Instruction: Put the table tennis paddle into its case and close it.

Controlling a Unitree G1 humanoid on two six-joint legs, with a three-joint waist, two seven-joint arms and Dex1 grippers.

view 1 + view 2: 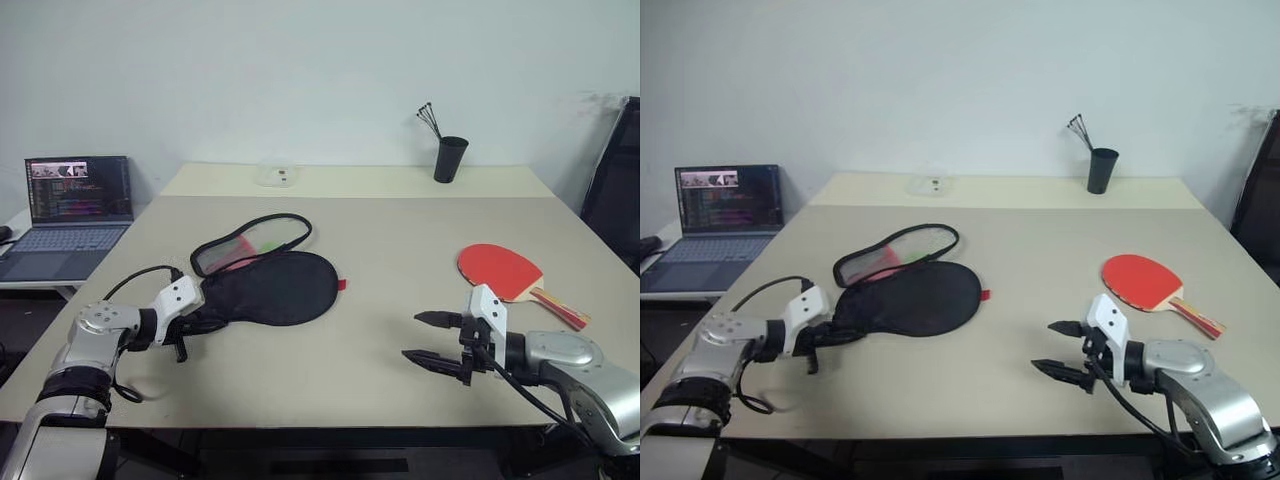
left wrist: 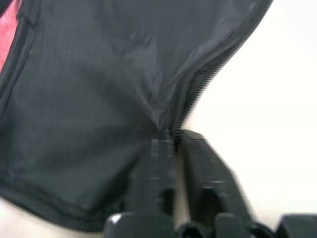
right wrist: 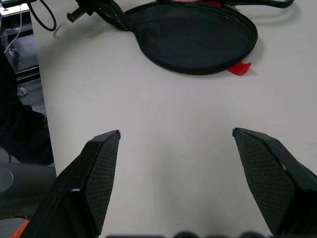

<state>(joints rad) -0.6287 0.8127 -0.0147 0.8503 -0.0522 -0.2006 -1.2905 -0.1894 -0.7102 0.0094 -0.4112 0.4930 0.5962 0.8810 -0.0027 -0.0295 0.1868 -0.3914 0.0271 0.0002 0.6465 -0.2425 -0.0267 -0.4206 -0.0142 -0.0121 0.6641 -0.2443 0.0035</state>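
The case's black side on the bare table [image 1: 373,273], beside its red tab and toward the paddle, will be let go of by my left gripper.
The case [image 1: 275,288] lies left of the table's centre, with its zip undone and its two halves spread open flat on the table, one black, the other showing mesh and red. My left gripper [image 1: 200,318] is at the case's narrow end, shut on the black fabric beside the zip [image 2: 166,131]. The table tennis paddle [image 1: 500,268] lies red face up at the right, its striped handle [image 1: 560,308] pointing toward the table's right edge. My right gripper [image 1: 430,338] hovers open in front of the paddle, holding nothing, its fingers [image 3: 99,168] wide apart and aimed at the case [image 3: 193,37].
An open laptop [image 1: 70,215] sits on a side surface at the far left. A black cup with sticks [image 1: 450,158] and a small clear dish [image 1: 275,177] stand at the table's back. A dark chair [image 1: 615,190] is at the right.
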